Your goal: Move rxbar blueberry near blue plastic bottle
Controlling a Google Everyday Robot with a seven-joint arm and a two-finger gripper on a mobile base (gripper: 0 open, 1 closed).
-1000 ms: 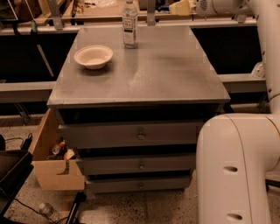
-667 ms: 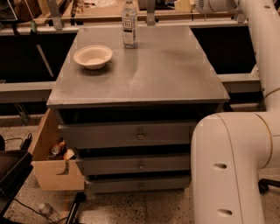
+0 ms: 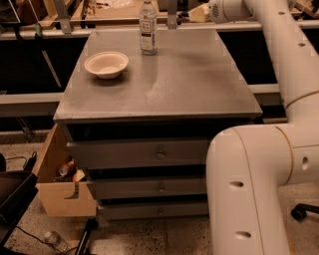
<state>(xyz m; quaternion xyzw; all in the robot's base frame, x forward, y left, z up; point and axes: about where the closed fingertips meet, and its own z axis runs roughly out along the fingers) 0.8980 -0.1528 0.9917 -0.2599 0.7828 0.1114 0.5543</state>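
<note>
Next, my gripper lets go of the rxbar blueberry near the table's far edge, beside the plastic bottle (image 3: pixel 168 41), away from the bowl.
The plastic bottle (image 3: pixel 148 27), clear with a white cap and a white label, stands upright at the far edge of the grey table (image 3: pixel 189 84). The rxbar blueberry is in view at the top, held in my gripper; no dark bar lies on the tabletop. My white arm (image 3: pixel 254 189) rises from the lower right and reaches over the table's far right corner. The gripper (image 3: pixel 200 12) is at the top of the view, to the right of the bottle and apart from it, with the rxbar blueberry at its end.
A pale bowl (image 3: pixel 106 63) sits on the table's left, in front of the bottle. The table has several drawers (image 3: pixel 159 154) below. An open cardboard box (image 3: pixel 62 184) with items stands on the floor at the left. A shelf rail runs behind the table.
The big arm link in the foreground has shifted a little to the left. The bottle and bowl have not moved.
</note>
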